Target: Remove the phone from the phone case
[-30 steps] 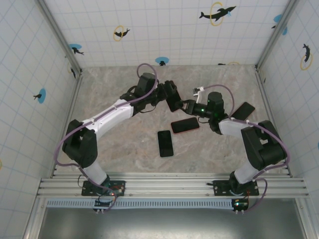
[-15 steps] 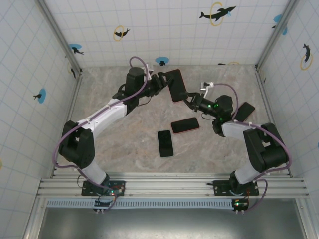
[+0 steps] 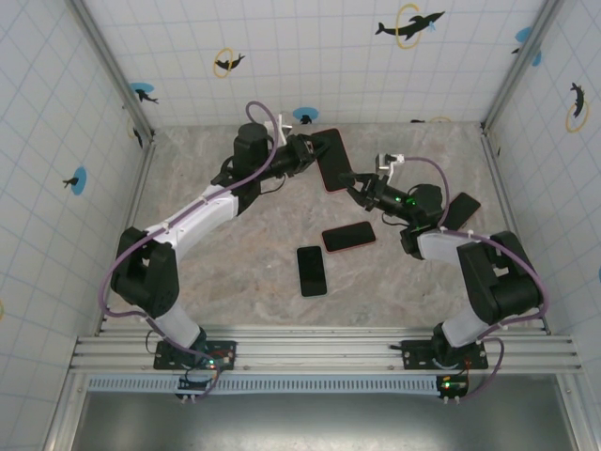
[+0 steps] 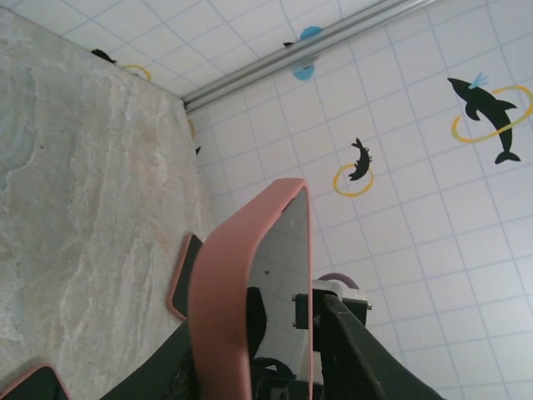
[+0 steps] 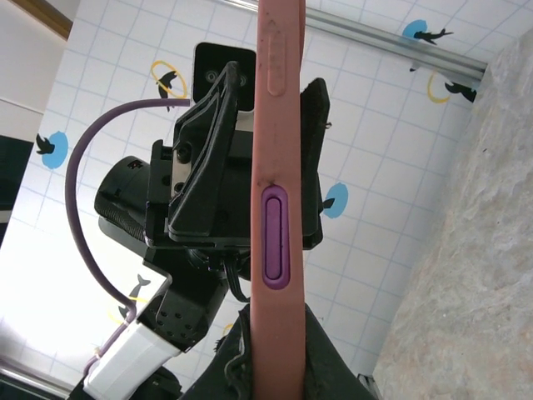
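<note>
Next, I open my right gripper, which clamps the phone and the pink case together along the purple button's side, and take the case's lower corner [image 3: 329,190].
A phone in a pink phone case [image 3: 329,160] hangs in the air above the back of the table, held by the right arm. My left gripper [image 3: 306,155] comes at it from the left, and its jaws stand open on either side of the phone [image 4: 283,275]. My right gripper [image 3: 355,180] is shut on the lower end of the case. In the right wrist view the case's side [image 5: 279,150] runs straight up with a purple button [image 5: 276,237]. My right fingers [image 5: 321,354] clasp it at the bottom, and the left gripper [image 5: 265,125] is open around it higher up.
On the marble table lie a second phone in a pink case [image 3: 348,236], a bare black phone [image 3: 312,271] in front of it, and another dark phone [image 3: 458,209] by the right wall. Tiled walls close in the back and both sides.
Both grippers and the cased phone have risen and moved toward the back wall. The left jaws, wide a second ago, are still open around the case. The right gripper has kept its hold.
</note>
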Available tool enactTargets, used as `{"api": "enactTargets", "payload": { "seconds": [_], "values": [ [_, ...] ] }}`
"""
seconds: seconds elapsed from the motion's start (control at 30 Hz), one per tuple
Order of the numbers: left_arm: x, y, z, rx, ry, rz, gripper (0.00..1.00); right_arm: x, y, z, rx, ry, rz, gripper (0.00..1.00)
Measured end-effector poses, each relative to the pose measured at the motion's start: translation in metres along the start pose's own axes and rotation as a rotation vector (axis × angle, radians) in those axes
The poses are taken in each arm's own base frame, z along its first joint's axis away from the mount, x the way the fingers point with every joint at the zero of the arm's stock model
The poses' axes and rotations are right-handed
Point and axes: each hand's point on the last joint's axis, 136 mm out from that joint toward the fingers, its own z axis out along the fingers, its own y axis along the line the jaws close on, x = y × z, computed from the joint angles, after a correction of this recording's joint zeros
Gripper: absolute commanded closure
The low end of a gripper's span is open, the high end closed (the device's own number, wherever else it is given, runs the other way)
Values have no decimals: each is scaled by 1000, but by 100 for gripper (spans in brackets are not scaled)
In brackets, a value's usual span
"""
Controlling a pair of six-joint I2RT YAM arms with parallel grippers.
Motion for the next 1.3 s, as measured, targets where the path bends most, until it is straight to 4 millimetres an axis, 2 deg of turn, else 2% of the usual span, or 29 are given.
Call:
{"api": "enactTargets", "payload": {
  "seconds": [0.1,0.27,0.33,0.53,0.6,0.73,0.87,1.03,1.3],
  "values": [
    [-1,-2,-1,6,5,1,71,2,2,0,-10,10,16,92],
    [-2,-3,-3,20,18,-2,89,3,4,0,-20,18,33,92],
    [-3,-7,-4,41,24,-10,90,3,5,0,-28,18,41,90],
    [-3,-14,-4,68,28,-13,92,4,8,0,-40,22,34,72],
    [-5,-12,-4,63,18,-22,93,4,9,0,-45,24,18,61],
    [-12,-6,-4,40,-23,-36,95,3,9,0,-44,20,-34,52],
    [-19,4,-4,10,-85,-73,95,4,4,-5,-9,-28,-102,49],
    [-27,19,-4,-47,-172,-100,93,15,1,-8,35,-77,-212,51],
    [-20,35,-2,-102,-231,-127,93,22,0,-4,49,-115,-270,57]
  ]
}}
